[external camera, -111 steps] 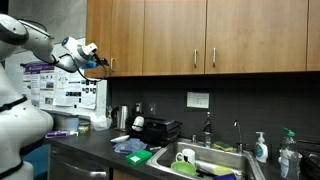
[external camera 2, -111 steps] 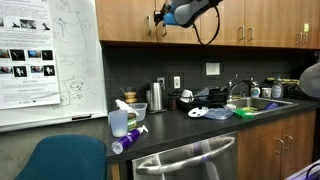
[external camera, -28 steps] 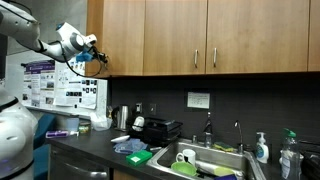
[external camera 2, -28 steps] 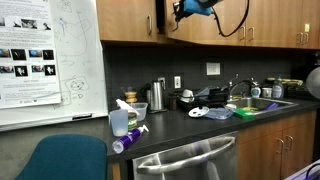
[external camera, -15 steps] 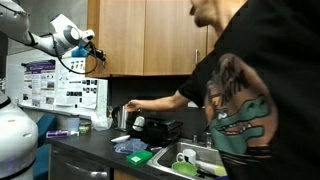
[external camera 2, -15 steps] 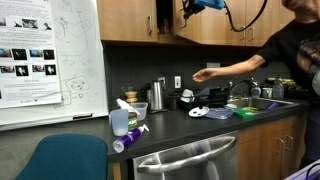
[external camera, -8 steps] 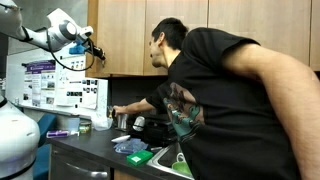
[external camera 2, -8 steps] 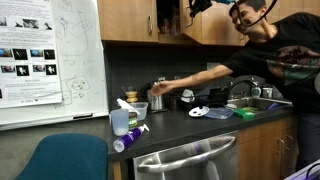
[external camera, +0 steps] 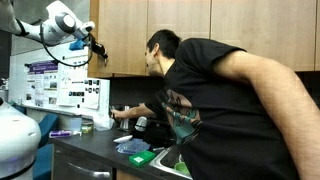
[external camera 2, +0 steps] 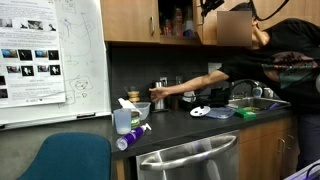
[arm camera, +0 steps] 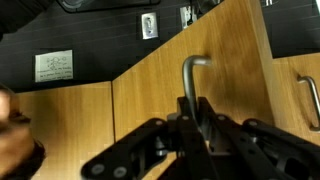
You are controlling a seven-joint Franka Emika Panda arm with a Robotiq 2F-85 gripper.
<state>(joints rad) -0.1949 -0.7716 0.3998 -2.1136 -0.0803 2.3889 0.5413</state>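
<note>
The door will be swung wider. My gripper will then let go of the metal bar handle in front of the open upper cabinet [external camera: 112, 47].
My gripper [arm camera: 196, 118] is shut on the metal bar handle [arm camera: 189, 75] of a wooden upper cabinet door [arm camera: 225, 60]. In an exterior view the gripper [external camera: 93, 42] is high up, at the left edge of the cabinet row. In an exterior view the gripper [external camera 2: 212, 5] holds the door [external camera 2: 232, 25] swung out. The open cabinet [external camera 2: 178, 20] shows items on its shelves. The handle runs straight between the fingers.
A person [external camera: 215, 110] in a black shirt stands close at the counter and reaches an arm [external camera 2: 185, 92] towards a metal pot [external camera 2: 158, 98]. The counter [external camera 2: 185, 130] holds bottles, a sink and dishes. A whiteboard [external camera 2: 50, 55] hangs beside it.
The arm has drawn the handle outward and the cabinet door has swung further open. The person has come into view, leaned in and reached to the counter.
</note>
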